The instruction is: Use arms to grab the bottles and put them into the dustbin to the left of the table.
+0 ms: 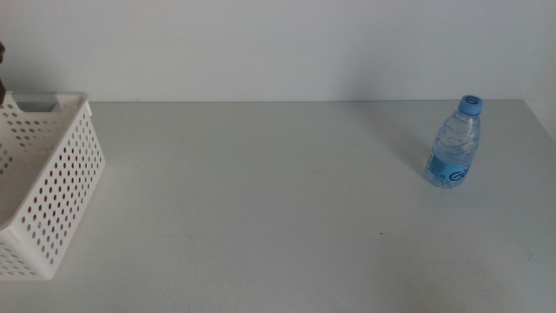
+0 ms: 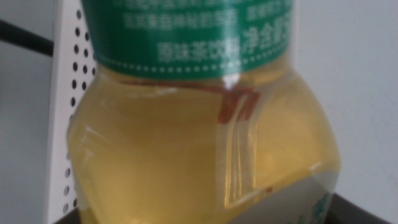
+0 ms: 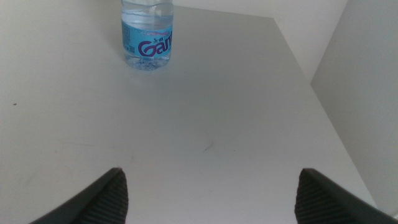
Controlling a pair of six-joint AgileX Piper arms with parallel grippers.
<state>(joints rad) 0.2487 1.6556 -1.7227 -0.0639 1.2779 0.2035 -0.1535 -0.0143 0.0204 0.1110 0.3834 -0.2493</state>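
Next, I release the yellow tea bottle from my left gripper above the bottom of the dustbin, behind the dustbin's perforated side (image 1: 14,185) that faces the table.
The yellow tea bottle (image 2: 205,149) with its green label fills the left wrist view. It sits between the dark jaws of my left gripper (image 2: 211,218), which is shut on it beside the basket's perforated white wall (image 2: 64,93). In the middle view the basket (image 1: 54,169) stands at the table's left edge, and only a dark bit of the left arm (image 1: 2,74) shows above it. The clear water bottle (image 1: 453,143) with a blue cap stands upright at the right rear. My right gripper (image 3: 211,186) is open and empty, well short of the water bottle (image 3: 147,34). Something red shows through the basket's holes.
The pale table (image 1: 261,200) stretches between the basket and the water bottle. Its right edge (image 3: 323,106) runs close beside the right gripper, and a white wall rises behind the table.
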